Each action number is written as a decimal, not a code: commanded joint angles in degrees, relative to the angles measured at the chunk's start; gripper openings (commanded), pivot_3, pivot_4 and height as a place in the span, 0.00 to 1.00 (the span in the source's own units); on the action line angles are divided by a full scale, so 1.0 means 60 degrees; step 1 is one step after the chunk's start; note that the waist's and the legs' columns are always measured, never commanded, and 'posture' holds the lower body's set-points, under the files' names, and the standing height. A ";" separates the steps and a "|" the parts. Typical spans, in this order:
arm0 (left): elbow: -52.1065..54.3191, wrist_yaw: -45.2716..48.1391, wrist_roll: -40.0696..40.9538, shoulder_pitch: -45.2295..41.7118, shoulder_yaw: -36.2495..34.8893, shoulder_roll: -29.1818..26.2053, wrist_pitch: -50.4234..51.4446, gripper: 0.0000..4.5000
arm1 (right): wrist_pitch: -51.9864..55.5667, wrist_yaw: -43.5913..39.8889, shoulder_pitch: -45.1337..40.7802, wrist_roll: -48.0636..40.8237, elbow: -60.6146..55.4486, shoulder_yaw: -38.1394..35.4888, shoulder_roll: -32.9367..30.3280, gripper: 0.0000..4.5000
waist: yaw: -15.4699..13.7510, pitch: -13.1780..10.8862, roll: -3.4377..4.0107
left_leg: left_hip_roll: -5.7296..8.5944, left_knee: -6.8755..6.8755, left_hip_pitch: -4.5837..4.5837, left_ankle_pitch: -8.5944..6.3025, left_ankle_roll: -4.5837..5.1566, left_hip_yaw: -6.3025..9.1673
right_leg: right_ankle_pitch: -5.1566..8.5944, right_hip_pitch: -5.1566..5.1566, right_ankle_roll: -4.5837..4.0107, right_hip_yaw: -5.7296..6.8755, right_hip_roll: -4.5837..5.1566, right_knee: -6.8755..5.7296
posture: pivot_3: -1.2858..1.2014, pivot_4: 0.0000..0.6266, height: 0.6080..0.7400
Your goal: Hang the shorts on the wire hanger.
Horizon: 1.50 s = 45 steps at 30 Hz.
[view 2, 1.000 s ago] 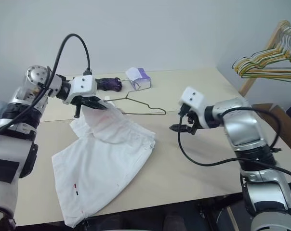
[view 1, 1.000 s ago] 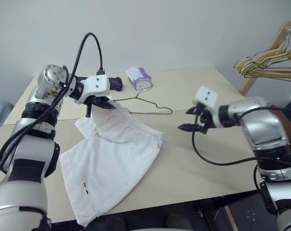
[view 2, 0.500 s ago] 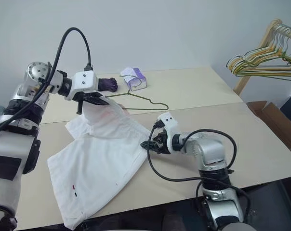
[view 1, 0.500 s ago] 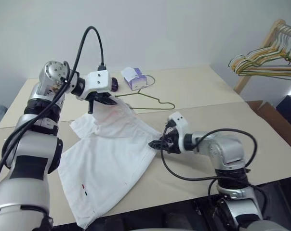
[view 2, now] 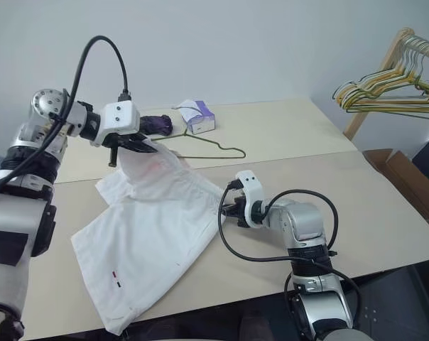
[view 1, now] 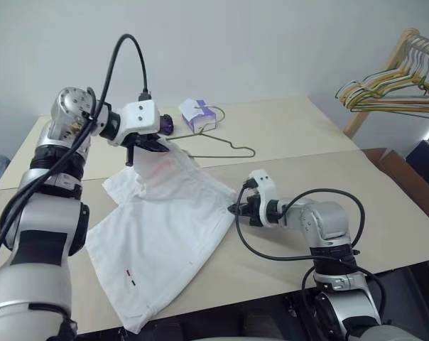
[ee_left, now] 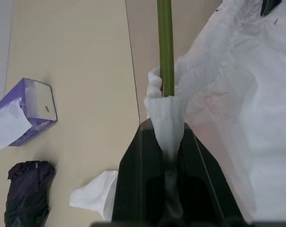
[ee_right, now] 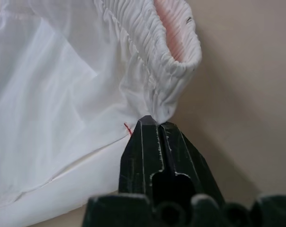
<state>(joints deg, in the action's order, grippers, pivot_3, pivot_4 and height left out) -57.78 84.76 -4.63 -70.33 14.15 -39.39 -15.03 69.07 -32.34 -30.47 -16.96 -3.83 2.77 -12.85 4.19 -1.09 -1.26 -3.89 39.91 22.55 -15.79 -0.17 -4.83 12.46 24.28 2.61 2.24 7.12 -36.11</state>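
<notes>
Next, I let go of the corner of the white shorts' waistband around the bare end of the wire hanger (view 1: 248, 160) with my right gripper.
The white shorts (view 1: 165, 220) lie spread on the beige table (view 1: 307, 135), one waistband end lifted. My left gripper (view 1: 149, 145) is shut on that raised end; in the left wrist view the bunched cloth (ee_left: 164, 118) sits between the fingers. The olive-green wire hanger (ee_left: 165, 47) runs into the fold there. The rest of the wire hanger (view 1: 221, 150) is held up above the table behind the shorts. My right gripper (view 1: 234, 210) is low on the table, shut on the other waistband corner (ee_right: 176, 61); the elastic gathers right at its fingertips (ee_right: 143, 130).
A white-and-purple tissue box (view 1: 202, 114) and a dark purple bundle (view 1: 166, 124) sit at the table's far side, behind my left gripper. A bunch of coloured hangers (view 1: 392, 89) hangs on a wooden rack at the far right. A cardboard box (view 1: 403, 174) stands beyond the table's right edge.
My right arm came down and left from above the table to the shorts' waistband corner, and its jaws went from open to shut. The left gripper kept its hold.
</notes>
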 commanded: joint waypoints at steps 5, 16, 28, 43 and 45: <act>0.1918 0.1291 0.2565 0.0802 0.0677 -0.1406 0.0357 0.00 | -0.1555 0.0031 -0.0099 0.0272 0.0022 -0.0168 -0.1231 0.01 | -0.0002 -0.0001 0.0001 | -0.0002 -0.0001 0.0000 0.0000 0.0001 0.0001 | 0.0000 0.0001 0.0000 -0.0003 0.0000 0.0000 | 0.50 0.00 1.00; 0.1746 0.1259 0.2240 0.1035 0.0990 -0.1474 0.0159 0.00 | -0.1934 -0.0232 0.0225 0.0043 -0.0494 -0.0423 -0.2904 0.01 | -0.0084 -0.0001 0.0000 | 0.0000 0.0000 -0.0003 -0.0004 0.0006 0.0001 | 0.0001 -0.0003 0.0000 -0.0002 0.0000 0.0017 | 0.50 0.00 1.00; 0.1001 0.1041 0.1048 0.0850 0.0619 -0.0946 -0.0432 0.00 | -0.1812 -0.0513 0.0026 -0.0021 -0.2637 0.0044 -0.3967 0.01 | -0.0033 -0.0001 -0.0001 | 0.0001 0.0002 -0.0007 -0.0005 0.0009 -0.0003 | 0.0002 -0.0005 0.0001 -0.0004 0.0000 0.0032 | 0.49 0.00 1.00; 0.1301 -0.0015 0.0420 0.0538 0.0165 -0.0237 -0.0176 0.00 | -0.0845 -0.2042 -0.4595 0.0186 -0.2241 0.3020 -0.5191 0.01 | -0.0011 -0.0001 0.0001 | -0.0002 0.0008 -0.0001 -0.0010 0.0017 -0.0006 | 0.0002 0.0003 -0.0001 -0.0005 0.0000 0.0026 | 0.49 0.00 1.00; 0.1472 -0.0022 0.0500 0.0613 0.0070 -0.0236 -0.0122 0.00 | -0.1189 -0.2009 -0.4617 0.0573 -0.2016 0.3481 -0.5115 0.01 | -0.0013 -0.0001 0.0001 | -0.0002 0.0012 -0.0001 -0.0010 0.0017 -0.0008 | 0.0002 0.0004 -0.0001 -0.0006 0.0001 0.0024 | 0.49 0.00 1.00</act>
<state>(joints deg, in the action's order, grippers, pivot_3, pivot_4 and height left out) -51.31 85.27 -2.27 -65.23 16.79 -40.49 -16.05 64.54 -44.58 -56.55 -15.76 -16.31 23.05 -43.51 4.11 -1.10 -1.25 -3.90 39.98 22.55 -15.85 -0.07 -4.88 12.47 24.30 2.61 2.21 7.12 -36.00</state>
